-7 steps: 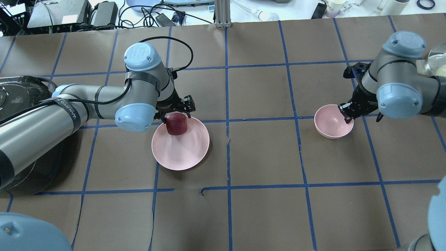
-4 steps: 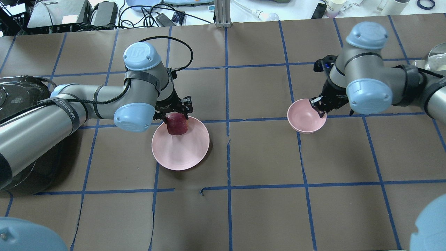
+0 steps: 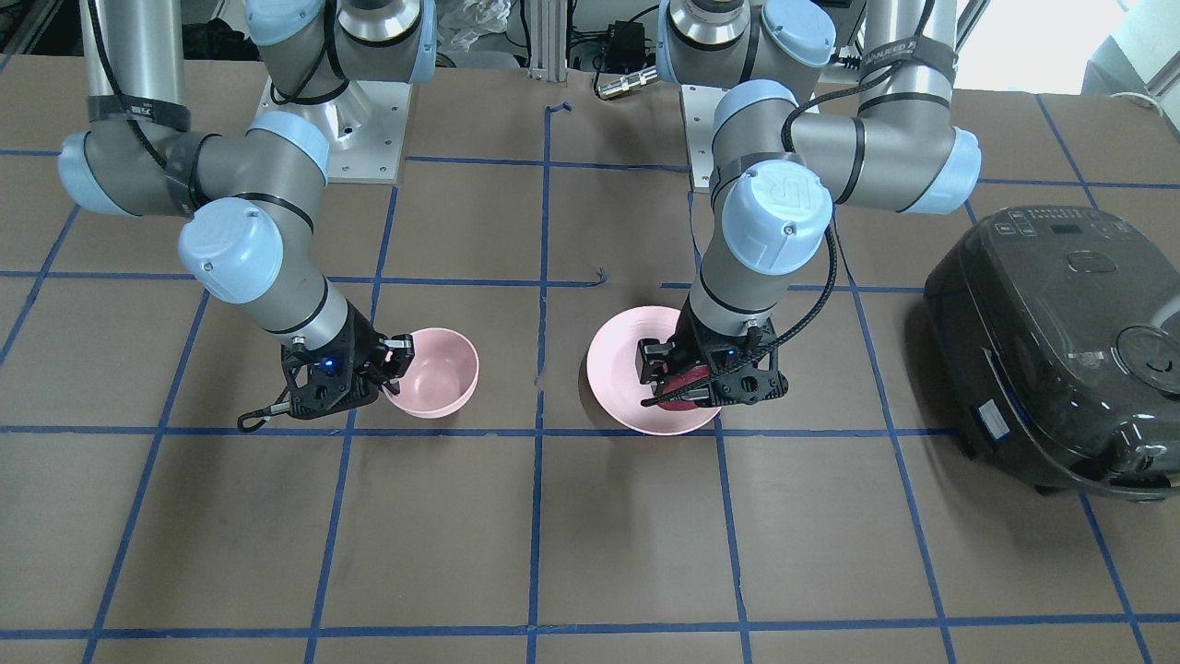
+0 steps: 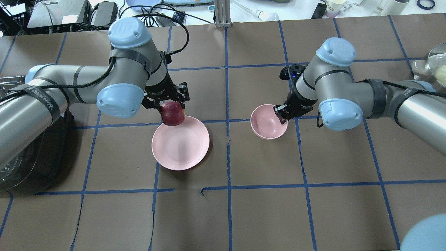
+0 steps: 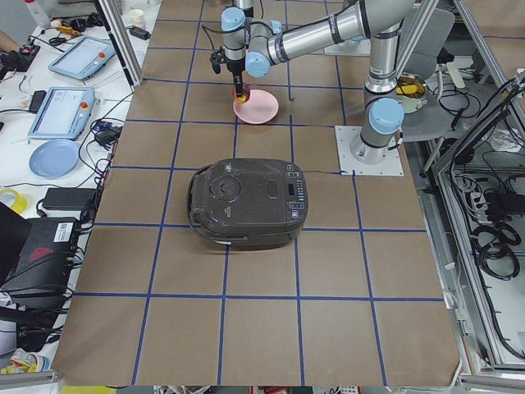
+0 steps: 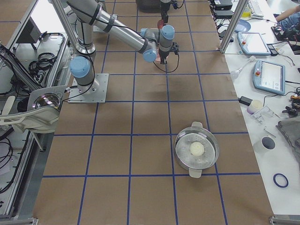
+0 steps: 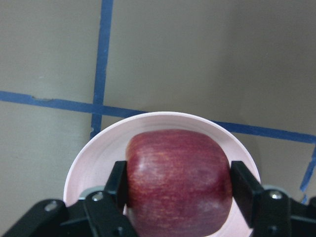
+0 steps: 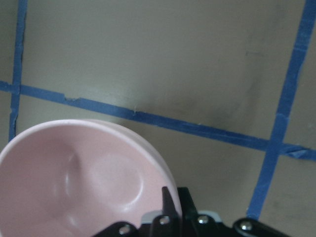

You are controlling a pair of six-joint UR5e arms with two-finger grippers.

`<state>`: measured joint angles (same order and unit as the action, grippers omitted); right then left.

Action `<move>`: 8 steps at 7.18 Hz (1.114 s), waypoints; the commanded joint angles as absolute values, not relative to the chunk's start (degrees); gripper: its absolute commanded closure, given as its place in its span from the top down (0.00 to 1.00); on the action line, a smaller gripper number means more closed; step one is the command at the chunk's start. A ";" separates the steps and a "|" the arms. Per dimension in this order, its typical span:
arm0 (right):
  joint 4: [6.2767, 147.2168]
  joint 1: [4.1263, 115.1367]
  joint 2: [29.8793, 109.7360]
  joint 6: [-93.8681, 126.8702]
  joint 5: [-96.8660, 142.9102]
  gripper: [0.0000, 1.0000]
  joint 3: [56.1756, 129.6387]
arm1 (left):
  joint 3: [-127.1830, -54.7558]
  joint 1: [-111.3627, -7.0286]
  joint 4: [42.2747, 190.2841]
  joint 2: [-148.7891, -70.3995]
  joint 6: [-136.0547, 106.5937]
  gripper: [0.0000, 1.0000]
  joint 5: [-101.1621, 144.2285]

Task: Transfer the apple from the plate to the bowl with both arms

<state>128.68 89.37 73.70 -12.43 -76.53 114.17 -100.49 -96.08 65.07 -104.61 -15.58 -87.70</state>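
Note:
The left gripper needs to release the dark-red apple inside the small pink bowl [image 3: 444, 375] beside the wide pink plate.
My left gripper [image 4: 172, 104] is shut on the dark-red apple [image 4: 172, 114] and holds it above the far rim of the wide pink plate [image 4: 181, 148]. In the left wrist view the black fingers [image 7: 120, 183] press both sides of the apple [image 7: 177, 180], with the plate [image 7: 96, 150] below. My right gripper [image 4: 281, 116] is shut on the far-right rim of the small pink bowl [image 4: 266, 122], which sits to the right of the plate. The right wrist view shows the bowl [image 8: 74, 173] with its rim between the fingers. The front view shows the bowl [image 3: 438, 369] and plate [image 3: 616, 364] side by side.
A black rice cooker [image 3: 1060, 341] stands on my left end of the table. A metal pot with a glass lid [image 6: 197, 150] stands at my right end. Blue tape lines cross the brown table cover [image 4: 264, 195].
My right arm has carried the bowl leftward, close to the plate. My left gripper has raised the apple off the plate.

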 commanded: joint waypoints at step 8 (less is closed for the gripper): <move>107.67 88.34 79.61 -5.80 -83.03 1.00 100.43 | -96.08 -100.86 69.09 -101.42 -7.90 0.19 -87.28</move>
